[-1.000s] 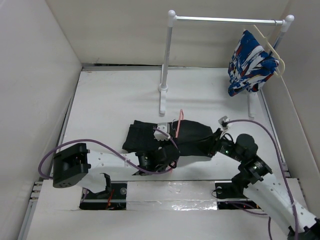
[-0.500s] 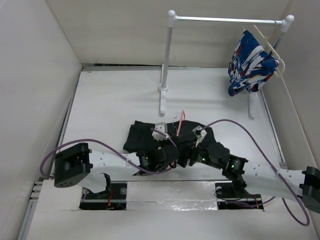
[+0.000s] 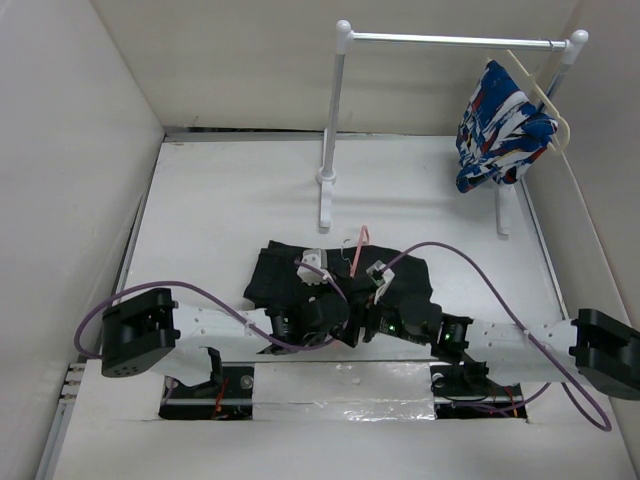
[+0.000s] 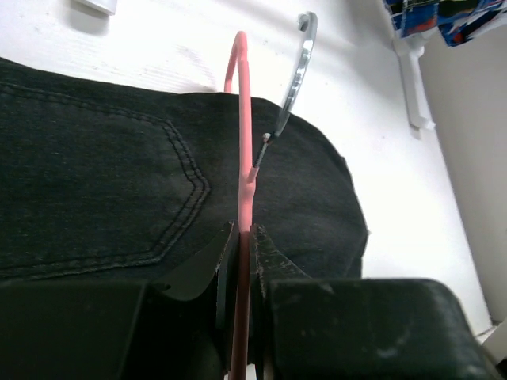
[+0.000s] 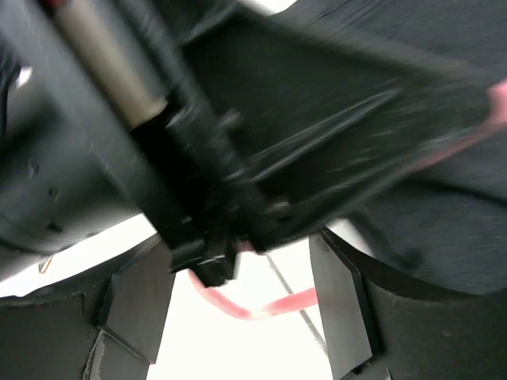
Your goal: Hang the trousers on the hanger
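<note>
My left gripper holds the pink wire short of the hook, so my right gripper needs to hold the hanger's lower corner while my left gripper takes the hook's base (image 4: 253,170).
The black trousers (image 3: 285,272) lie folded on the white table, back pocket up in the left wrist view (image 4: 95,190). The pink hanger (image 3: 358,245) stands on edge across them, with its metal hook (image 4: 299,63) pointing to the far side. My left gripper (image 3: 338,318) is shut on the hanger's pink wire (image 4: 242,134) at the trousers' near edge. My right gripper (image 3: 377,318) is right beside it and open. In the right wrist view its fingers (image 5: 341,305) stand either side of the hanger's lower pink corner (image 5: 265,305), just under the left gripper's black body (image 5: 198,214).
A white clothes rack (image 3: 330,130) stands at the back. A blue, white and red patterned garment (image 3: 500,125) hangs from its right end on a cream hanger. White walls close in on the left, the back and the right.
My right arm has swung left from the trousers' right end to the near edge beside my left gripper. The left gripper and the hanger have barely moved.
</note>
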